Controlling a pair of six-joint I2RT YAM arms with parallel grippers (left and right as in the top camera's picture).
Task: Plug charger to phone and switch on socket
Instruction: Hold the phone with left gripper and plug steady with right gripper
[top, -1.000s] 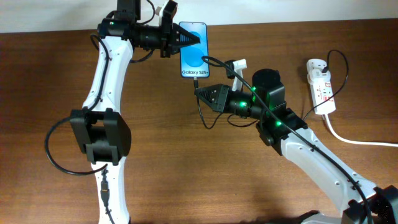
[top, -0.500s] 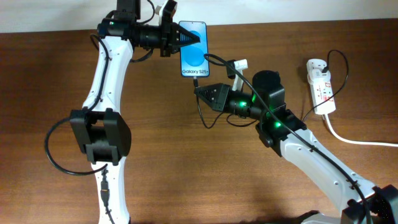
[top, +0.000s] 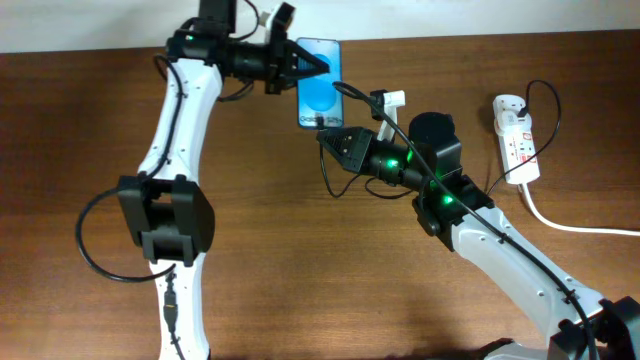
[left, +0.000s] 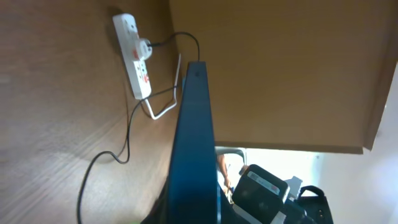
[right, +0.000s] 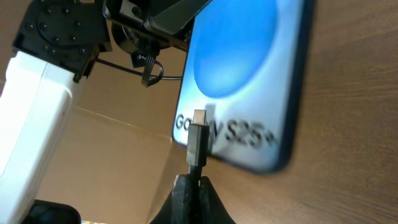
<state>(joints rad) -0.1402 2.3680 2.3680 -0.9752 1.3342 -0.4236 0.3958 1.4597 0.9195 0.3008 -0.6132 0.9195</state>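
Next, my left gripper sets the phone down on the bare table (top: 295, 169) between my left arm and the thin black cable. The phone is held tilted up at the table's back.
The phone (top: 318, 92), blue screen with "Galaxy S25" text, is held at the table's back by my left gripper (top: 306, 65), which is shut on its upper left edge. It is tilted up; the left wrist view shows it edge-on (left: 194, 137). My right gripper (top: 325, 138) is shut on the charger (top: 328, 185) just behind its plug (right: 198, 134). The plug tip sits in front of the phone's bottom end (right: 249, 74), over the text; I cannot tell whether they touch. The socket (top: 516, 135), a white strip with red switches, lies at the far right, and also shows in the left wrist view (left: 134, 53).
The thin black cable runs from the right gripper across the table to an adapter in the socket's far end. A thick white cord (top: 570, 225) leaves the socket toward the right edge. A cardboard wall (left: 280, 68) stands at the table's right side.
The left gripper has shifted the phone a little right. The right gripper with the plug has moved up closer to the phone's bottom end.
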